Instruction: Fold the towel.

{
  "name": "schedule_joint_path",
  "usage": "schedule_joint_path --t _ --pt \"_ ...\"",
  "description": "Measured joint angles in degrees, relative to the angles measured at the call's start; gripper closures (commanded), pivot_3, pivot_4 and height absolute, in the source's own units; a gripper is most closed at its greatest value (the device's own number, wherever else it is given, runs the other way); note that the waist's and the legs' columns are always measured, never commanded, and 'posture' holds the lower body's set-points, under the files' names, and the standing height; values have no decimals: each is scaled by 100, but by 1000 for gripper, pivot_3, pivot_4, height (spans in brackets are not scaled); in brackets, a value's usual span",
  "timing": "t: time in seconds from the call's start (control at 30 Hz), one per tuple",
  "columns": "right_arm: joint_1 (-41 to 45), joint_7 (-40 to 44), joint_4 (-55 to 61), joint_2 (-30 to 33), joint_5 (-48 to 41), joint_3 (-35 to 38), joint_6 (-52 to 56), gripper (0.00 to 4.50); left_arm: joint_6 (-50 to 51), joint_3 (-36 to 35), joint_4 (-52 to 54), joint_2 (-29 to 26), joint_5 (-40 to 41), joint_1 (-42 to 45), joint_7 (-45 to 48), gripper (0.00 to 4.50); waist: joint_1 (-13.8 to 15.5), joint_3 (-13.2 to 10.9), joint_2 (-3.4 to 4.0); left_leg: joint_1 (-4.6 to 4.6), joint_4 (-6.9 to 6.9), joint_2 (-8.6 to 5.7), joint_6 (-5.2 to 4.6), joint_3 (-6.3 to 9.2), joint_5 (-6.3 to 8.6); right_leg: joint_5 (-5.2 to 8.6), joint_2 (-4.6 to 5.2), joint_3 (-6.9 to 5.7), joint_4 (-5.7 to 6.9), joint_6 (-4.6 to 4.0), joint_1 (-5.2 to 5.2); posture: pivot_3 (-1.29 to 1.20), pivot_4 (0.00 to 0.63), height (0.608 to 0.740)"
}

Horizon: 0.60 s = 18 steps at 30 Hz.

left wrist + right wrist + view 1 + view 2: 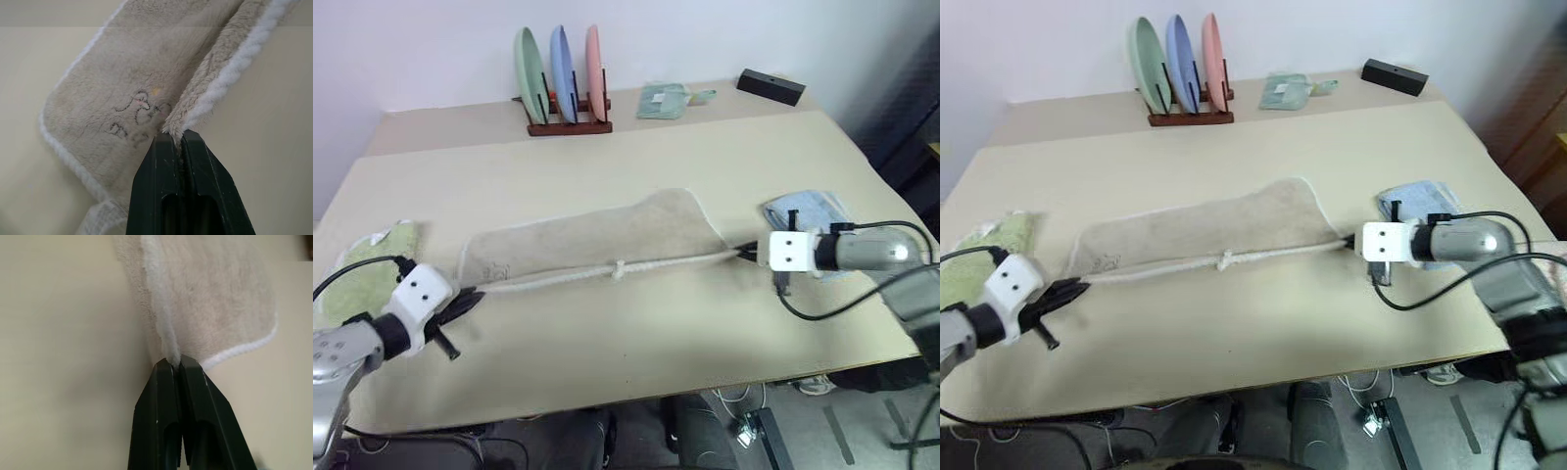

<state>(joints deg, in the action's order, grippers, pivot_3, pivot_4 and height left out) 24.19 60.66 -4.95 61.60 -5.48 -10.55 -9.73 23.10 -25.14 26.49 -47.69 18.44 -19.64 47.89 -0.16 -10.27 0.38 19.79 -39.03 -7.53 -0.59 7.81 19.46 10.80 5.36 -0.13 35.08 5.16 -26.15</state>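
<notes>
My left gripper is holding its corner of the towel. It will let go of it on the beige towel's far corner (478, 249) (57, 107), just past the dark embroidered mark.
The beige towel (592, 238) lies stretched across the middle of the table, its white-edged near border pulled taut into a line with a small white loop (618, 268) at its middle. My left gripper (472, 300) is shut on the towel's near left corner, and the left wrist view shows the towel (146, 73) with its dark embroidered mark (139, 110) just beyond the fingers. My right gripper (747, 254) is shut on the near right corner, where the towel (215, 293) rises from the closed fingertips (172, 363). The far half rests flat on the table.
A light green towel (370, 264) lies at the table's left edge beside my left arm. A light blue towel (808, 211) sits behind my right gripper. At the back stand a rack of three plates (563, 83), a small dustpan (668, 101) and a black box (771, 86).
</notes>
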Motion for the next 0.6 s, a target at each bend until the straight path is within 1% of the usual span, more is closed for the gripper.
schedule_joint_path --t 0.07,0.17,0.27,0.43,0.53,0.6 --pt "-206 229 414 209 -254 256 412 4443 269 -118 210 1 205 -175 76 4500 81 -3 -6 -49 -1 15 -2 0 4 25 -8 -6 -9 10 65 0 150 735" --pt "-287 352 671 278 -354 466 702 4443 494 -297 358 0 379 -296 126 4500 93 -2 -12 -55 -2 17 -1 0 7 16 -14 -9 -13 20 66 0 150 735" --pt "-196 356 668 188 -278 489 784 4443 497 -318 313 0 374 -188 109 4500 90 -2 -12 -47 -2 18 23 -4 6 -1 -13 -8 -12 11 50 0 150 735" --pt "695 196 80 -361 202 339 465 4443 314 -157 -288 -15 140 662 -130 4500 81 -3 -13 -41 -2 23 42 -14 1 -3 -17 -7 -10 8 37 0 150 735" --pt "1419 -51 -790 -877 679 65 31 4443 104 119 -786 -14 -66 1150 -260 4500 74 -4 -18 -37 -2 26 46 -16 -1 -5 -23 -7 -10 6 28 0 150 735" --pt "1928 -261 -1580 -1265 1012 -153 -358 4443 -81 313 -1209 -14 -247 1465 -340 4500 69 -4 -18 -37 -1 28 50 -19 1 -6 -27 -5 -8 4 23 0 150 735"
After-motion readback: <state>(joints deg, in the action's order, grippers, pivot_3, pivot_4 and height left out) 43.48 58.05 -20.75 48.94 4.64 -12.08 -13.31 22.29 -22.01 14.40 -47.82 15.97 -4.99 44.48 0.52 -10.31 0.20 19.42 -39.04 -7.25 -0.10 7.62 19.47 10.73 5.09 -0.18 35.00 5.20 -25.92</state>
